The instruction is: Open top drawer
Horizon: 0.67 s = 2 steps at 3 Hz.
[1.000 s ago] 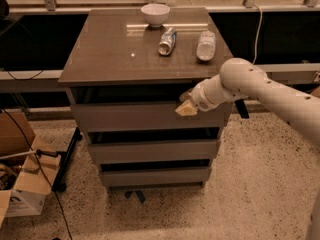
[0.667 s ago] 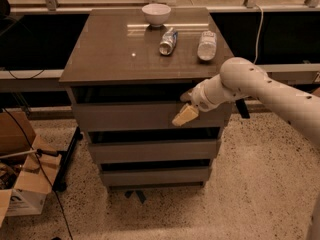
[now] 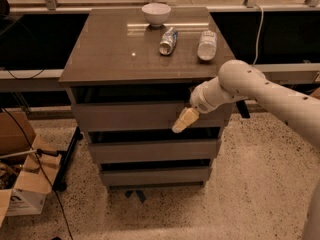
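I should take the top drawer by its upper edge (image 3: 178, 104) and pull from there, because my gripper's fingers rest on the drawer's flat front, below the dark gap.
The top drawer (image 3: 125, 116) is the wide grey-brown flat front just under the cabinet's top, with a dark gap above it. Two shorter-fronted drawers (image 3: 150, 150) sit below it. My gripper (image 3: 184, 120) is beige-tipped and points down and to the left. It lies against the right part of the top drawer's front, near its lower edge. My white arm (image 3: 260, 91) reaches in from the right.
On the cabinet top (image 3: 110, 54) stand a white bowl (image 3: 156, 13), a can lying on its side (image 3: 168, 40) and a lying plastic bottle (image 3: 206, 44). Open cardboard boxes (image 3: 25, 184) and cables lie on the floor at the left. A dark ledge runs behind the cabinet.
My gripper has opened wide at the top drawer's front, hardly moving from its place. The drawer front looks unmoved.
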Motion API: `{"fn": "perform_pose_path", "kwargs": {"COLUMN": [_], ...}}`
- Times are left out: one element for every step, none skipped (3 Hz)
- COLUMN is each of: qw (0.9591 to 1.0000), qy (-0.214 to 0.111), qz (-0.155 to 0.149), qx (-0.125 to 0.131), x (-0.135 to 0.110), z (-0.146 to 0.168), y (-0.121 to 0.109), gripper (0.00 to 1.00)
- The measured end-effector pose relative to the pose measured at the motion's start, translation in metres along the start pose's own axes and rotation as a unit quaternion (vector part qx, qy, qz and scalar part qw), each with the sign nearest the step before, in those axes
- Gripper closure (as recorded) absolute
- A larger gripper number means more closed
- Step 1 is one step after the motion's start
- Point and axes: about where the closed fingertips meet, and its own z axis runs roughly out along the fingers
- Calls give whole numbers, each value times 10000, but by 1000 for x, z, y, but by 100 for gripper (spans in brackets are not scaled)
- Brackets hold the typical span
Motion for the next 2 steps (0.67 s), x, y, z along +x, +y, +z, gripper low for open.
{"fn": "perform_pose_path", "kwargs": {"qw": [9998, 9994], "qy": [26, 109], "qz": [112, 244], "qx": [-130, -208], "x": [7, 16], "z": [10, 8], "y": [6, 11], "gripper": [0, 18]}}
